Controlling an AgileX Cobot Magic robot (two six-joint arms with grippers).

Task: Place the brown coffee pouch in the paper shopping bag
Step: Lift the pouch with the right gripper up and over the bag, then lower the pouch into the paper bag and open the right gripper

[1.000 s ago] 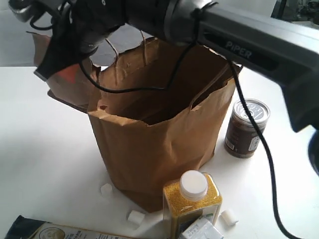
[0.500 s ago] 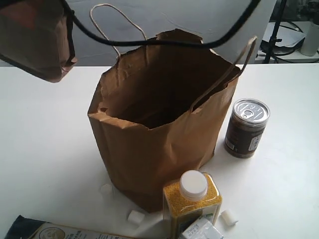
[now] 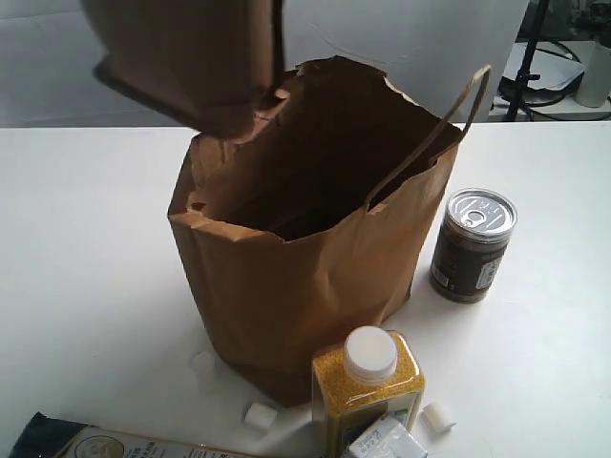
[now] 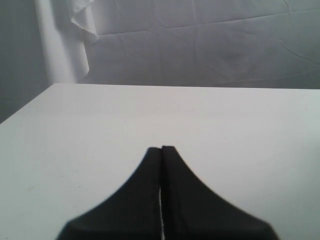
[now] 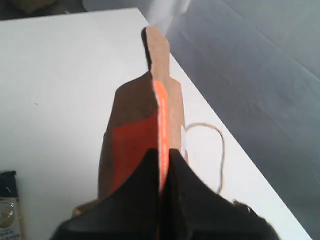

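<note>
Next, I release the brown coffee pouch from my right gripper inside the paper shopping bag (image 3: 320,222), close behind the bag's front rim.
The brown coffee pouch (image 3: 191,57) hangs in the air at the top left of the exterior view, its lower corner just over the back left rim of the paper shopping bag (image 3: 286,277). The bag stands open and upright in the middle of the table. In the right wrist view my right gripper (image 5: 161,152) is shut on the pouch (image 5: 132,135), whose orange-red label shows beside the fingers; one bag handle loop (image 5: 220,145) lies beyond it. My left gripper (image 4: 161,148) is shut on nothing over bare white table. Neither gripper shows in the exterior view.
A dark brown can with a silver pull-tab lid (image 3: 473,246) stands right of the bag. In front of the bag are a bottle of yellow granules with a white cap (image 3: 368,382), a small white carton (image 3: 382,441), white cubes (image 3: 260,415) and a dark flat package with a cream label (image 3: 95,444).
The pouch has travelled right from the far left edge to above the bag's back left rim. The black arm that crossed the top of the view a second ago is gone from sight.
</note>
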